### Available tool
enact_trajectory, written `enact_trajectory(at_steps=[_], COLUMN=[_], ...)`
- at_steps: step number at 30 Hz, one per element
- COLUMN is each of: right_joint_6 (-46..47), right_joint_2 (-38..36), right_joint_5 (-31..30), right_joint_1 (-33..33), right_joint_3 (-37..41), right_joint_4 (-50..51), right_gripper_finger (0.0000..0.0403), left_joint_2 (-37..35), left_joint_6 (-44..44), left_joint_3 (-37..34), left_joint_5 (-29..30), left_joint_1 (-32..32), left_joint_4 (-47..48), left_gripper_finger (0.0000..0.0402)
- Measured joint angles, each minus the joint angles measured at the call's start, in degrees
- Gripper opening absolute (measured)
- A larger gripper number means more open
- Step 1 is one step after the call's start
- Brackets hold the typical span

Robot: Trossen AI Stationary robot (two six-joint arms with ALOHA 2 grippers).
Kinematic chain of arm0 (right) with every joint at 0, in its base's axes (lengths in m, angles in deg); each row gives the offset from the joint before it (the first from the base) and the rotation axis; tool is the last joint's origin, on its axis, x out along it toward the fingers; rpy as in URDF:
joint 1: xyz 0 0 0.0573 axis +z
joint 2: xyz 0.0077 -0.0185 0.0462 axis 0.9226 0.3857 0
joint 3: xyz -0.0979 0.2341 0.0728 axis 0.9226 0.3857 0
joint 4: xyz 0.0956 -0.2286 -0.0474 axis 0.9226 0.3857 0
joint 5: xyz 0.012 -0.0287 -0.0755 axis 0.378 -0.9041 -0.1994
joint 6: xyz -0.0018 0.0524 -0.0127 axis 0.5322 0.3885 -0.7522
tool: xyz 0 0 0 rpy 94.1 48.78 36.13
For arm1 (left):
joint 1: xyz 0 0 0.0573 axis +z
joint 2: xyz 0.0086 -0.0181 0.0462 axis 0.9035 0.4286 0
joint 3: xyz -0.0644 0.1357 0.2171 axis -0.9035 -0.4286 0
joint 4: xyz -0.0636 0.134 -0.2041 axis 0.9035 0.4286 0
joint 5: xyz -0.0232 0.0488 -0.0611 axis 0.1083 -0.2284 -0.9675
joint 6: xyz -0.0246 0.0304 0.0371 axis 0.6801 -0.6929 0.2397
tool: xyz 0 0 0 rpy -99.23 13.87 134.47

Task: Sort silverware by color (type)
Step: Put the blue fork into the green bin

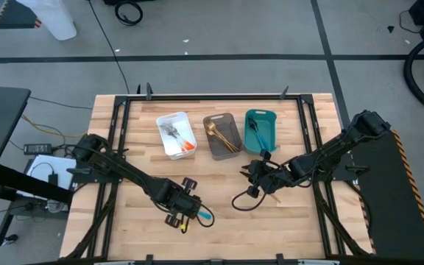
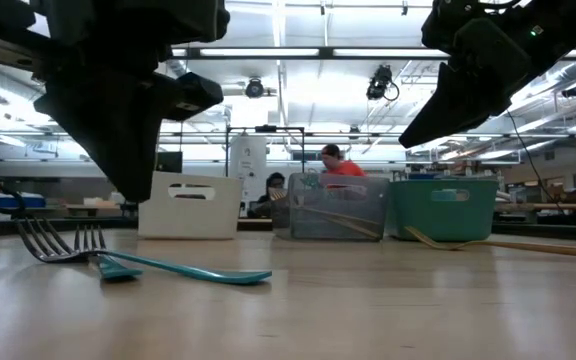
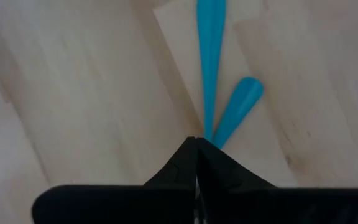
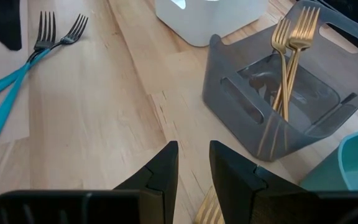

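Note:
Next, I open my left gripper, which hangs shut above the teal handles of the crossed forks, then lower it and take the upper fork (image 2: 101, 254) close to the crossing.
Two teal-handled forks (image 2: 78, 245) lie crossed and flat on the table near its near edge, also seen in the right wrist view (image 4: 17, 74). My left gripper (image 3: 196, 142) hangs shut just above their handles (image 3: 211, 68); it shows in the high view (image 1: 193, 211) and low view (image 2: 133, 180). My right gripper (image 4: 194, 155) hovers narrowly open in front of the grey bin (image 1: 221, 135), nothing between its fingers. A gold piece (image 4: 209, 210) lies on the table beneath it. Gold forks (image 4: 291, 56) lean in the grey bin.
Three bins stand in a row at the far side: a white bin (image 1: 177, 135) with orange-handled pieces, the grey bin, and a teal bin (image 1: 260, 131) with teal-handled pieces. A black cable (image 1: 243, 200) loops from the right arm's wrist above the table. People show behind the bins (image 2: 338, 165).

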Motion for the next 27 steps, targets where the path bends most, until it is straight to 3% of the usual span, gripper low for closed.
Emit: enact_trajectory(at_steps=[14,27], right_joint_6=[0.0,0.0], right_joint_2=[0.0,0.0], right_joint_5=[0.0,0.0], right_joint_1=[0.0,0.0], right_joint_3=[0.0,0.0], right_joint_4=[0.0,0.0], right_gripper_finger=[0.0103,0.0103], left_joint_2=[-0.7,1.2], left_joint_6=[-1.4,5.3], left_joint_3=[0.0,0.1], left_joint_5=[1.9,-1.2], left_joint_1=[0.0,-0.4], left_joint_4=[1.9,-2.4], left_gripper_finger=[0.0014,0.0016])
